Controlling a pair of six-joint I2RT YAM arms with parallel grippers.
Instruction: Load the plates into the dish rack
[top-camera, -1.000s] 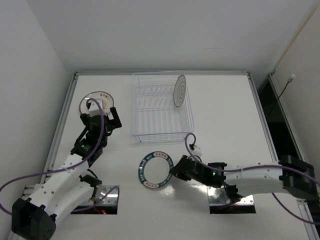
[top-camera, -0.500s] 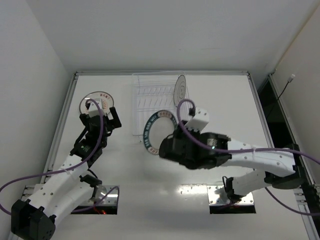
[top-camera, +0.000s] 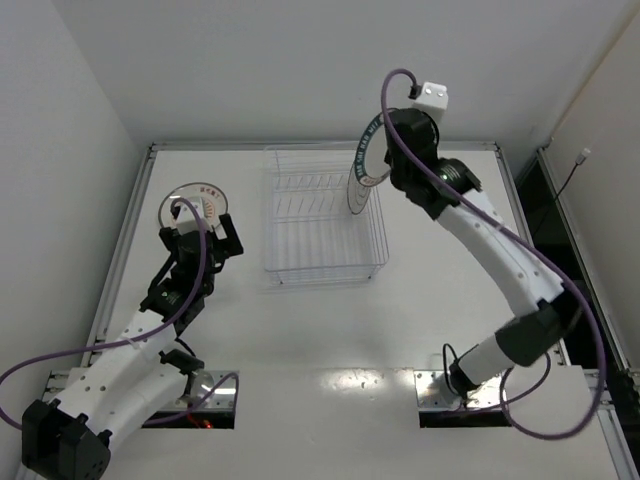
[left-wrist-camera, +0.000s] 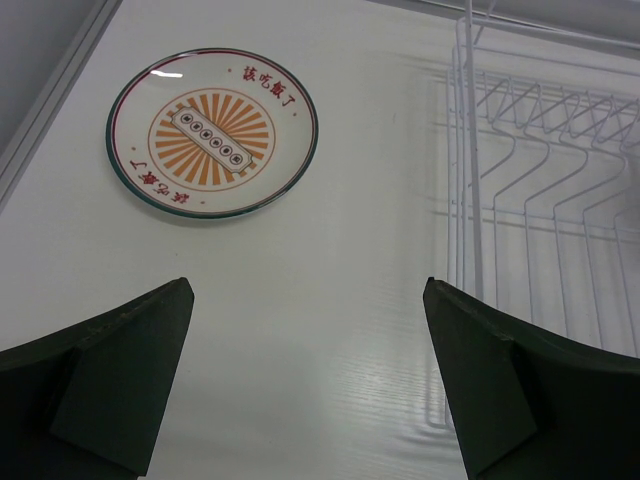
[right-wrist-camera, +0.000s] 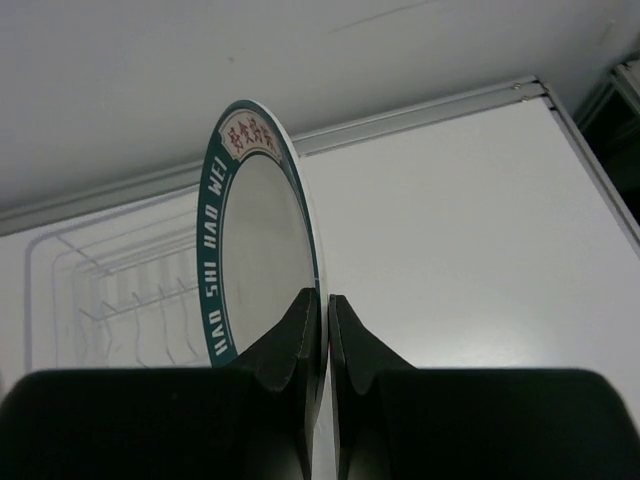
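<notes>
My right gripper has the teal-rimmed plate. It will let go of it in the rack slot just inside the standing white plate (top-camera: 349, 203).
My right gripper (top-camera: 385, 150) is shut on the rim of the teal-rimmed plate (top-camera: 366, 145) and holds it on edge, upright, above the far right corner of the wire dish rack (top-camera: 325, 215). In the right wrist view the fingers pinch the plate (right-wrist-camera: 260, 250) at my gripper (right-wrist-camera: 327, 300), with the rack (right-wrist-camera: 120, 290) below on the left. A white plate with a dark motif (top-camera: 354, 203) stands in the rack, partly hidden by the held plate. The plate with red-orange marks (left-wrist-camera: 212, 135) lies flat on the table left of the rack (left-wrist-camera: 540, 200). My left gripper (left-wrist-camera: 310, 380) is open and empty just in front of it.
A raised metal rail (top-camera: 320, 146) borders the table at the back, and another runs along the left side (top-camera: 125, 240). White walls stand close behind and to the left. The left arm (top-camera: 180, 290) stretches along the table's left side.
My right arm has lifted the teal-rimmed plate off the front of the table, turned it on edge and carried it up over the rack's far right. The left arm has not moved.
</notes>
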